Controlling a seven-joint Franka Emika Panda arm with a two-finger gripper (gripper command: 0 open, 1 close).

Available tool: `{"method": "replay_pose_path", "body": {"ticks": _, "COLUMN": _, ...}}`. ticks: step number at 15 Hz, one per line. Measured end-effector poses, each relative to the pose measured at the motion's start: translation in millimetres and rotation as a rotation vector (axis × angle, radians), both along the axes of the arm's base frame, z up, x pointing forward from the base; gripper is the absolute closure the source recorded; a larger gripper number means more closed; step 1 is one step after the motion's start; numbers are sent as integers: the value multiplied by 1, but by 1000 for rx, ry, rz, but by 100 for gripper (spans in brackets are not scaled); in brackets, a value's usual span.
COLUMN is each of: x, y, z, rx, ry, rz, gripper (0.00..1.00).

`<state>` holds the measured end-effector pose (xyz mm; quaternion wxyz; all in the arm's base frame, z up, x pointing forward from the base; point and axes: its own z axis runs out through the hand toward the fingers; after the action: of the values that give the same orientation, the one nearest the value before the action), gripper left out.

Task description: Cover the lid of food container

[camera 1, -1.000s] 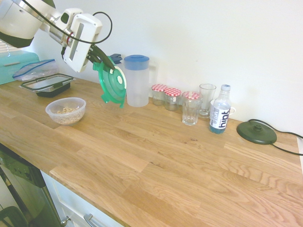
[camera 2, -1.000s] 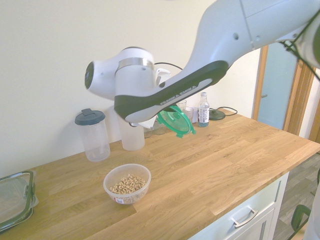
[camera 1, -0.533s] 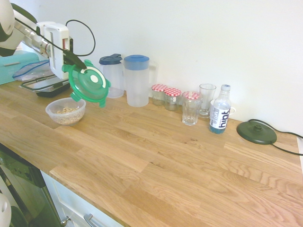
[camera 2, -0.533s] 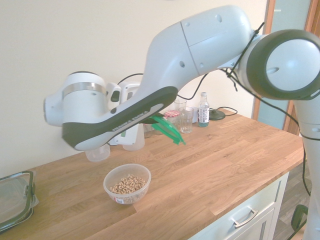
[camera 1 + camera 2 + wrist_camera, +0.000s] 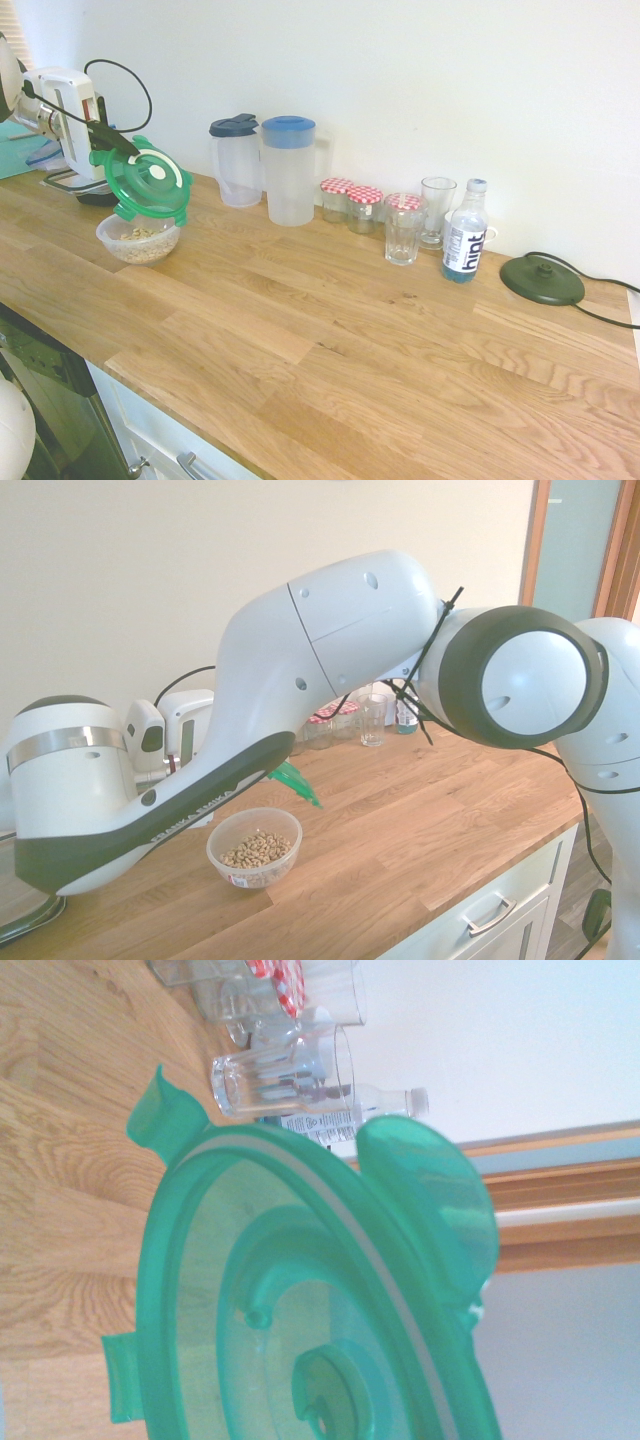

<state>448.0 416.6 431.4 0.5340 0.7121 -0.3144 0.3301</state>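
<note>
I should release the green lid, hanging tilted just above the container, on the open rim of the clear food container [image 5: 134,222], covering the cereal.
The round green lid [image 5: 147,185] hangs tilted in the air, just above the small clear food container [image 5: 139,239] with brownish cereal on the wooden counter. My gripper [image 5: 105,146] is shut on the lid's upper left edge. In the second exterior view the arm hides most of the lid [image 5: 296,781]; only a green tab shows above and right of the food container [image 5: 254,847]. Up close, the wrist view is filled by the lid's [image 5: 300,1310] underside with its ribs and tabs.
Two clear jugs with blue lids [image 5: 288,170] stand at the wall, then red-capped jars [image 5: 351,203], glasses [image 5: 403,228] and a water bottle [image 5: 464,232]. A black disc with a cord [image 5: 542,279] lies far right. A dark-rimmed rectangular container [image 5: 70,182] sits behind the bowl.
My gripper has carried the lid leftward and down, from beside the jugs to just over the food container. The lid has turned from nearly upright to a flatter tilt.
</note>
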Motion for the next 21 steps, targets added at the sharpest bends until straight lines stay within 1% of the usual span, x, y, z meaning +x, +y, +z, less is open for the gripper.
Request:
{"method": "replay_pose_path", "body": {"ticks": 3, "x": -1, "y": 7, "z": -14, "rx": -39, "ry": -9, "rz": 20, "gripper": 100}}
{"method": "replay_pose_path", "body": {"ticks": 6, "x": -10, "y": 18, "z": -28, "rx": -69, "ry": -1, "rz": 39, "gripper": 100}}
{"method": "replay_pose_path", "body": {"ticks": 10, "x": -15, "y": 20, "z": -37, "rx": -117, "ry": -5, "rz": 30, "gripper": 100}}
{"method": "replay_pose_path", "body": {"ticks": 13, "x": -20, "y": 25, "z": -47, "rx": -143, "ry": 4, "rz": 41, "gripper": 100}}
{"method": "replay_pose_path", "body": {"ticks": 21, "x": -22, "y": 33, "z": -61, "rx": -175, "ry": 11, "rz": 71, "gripper": 100}}
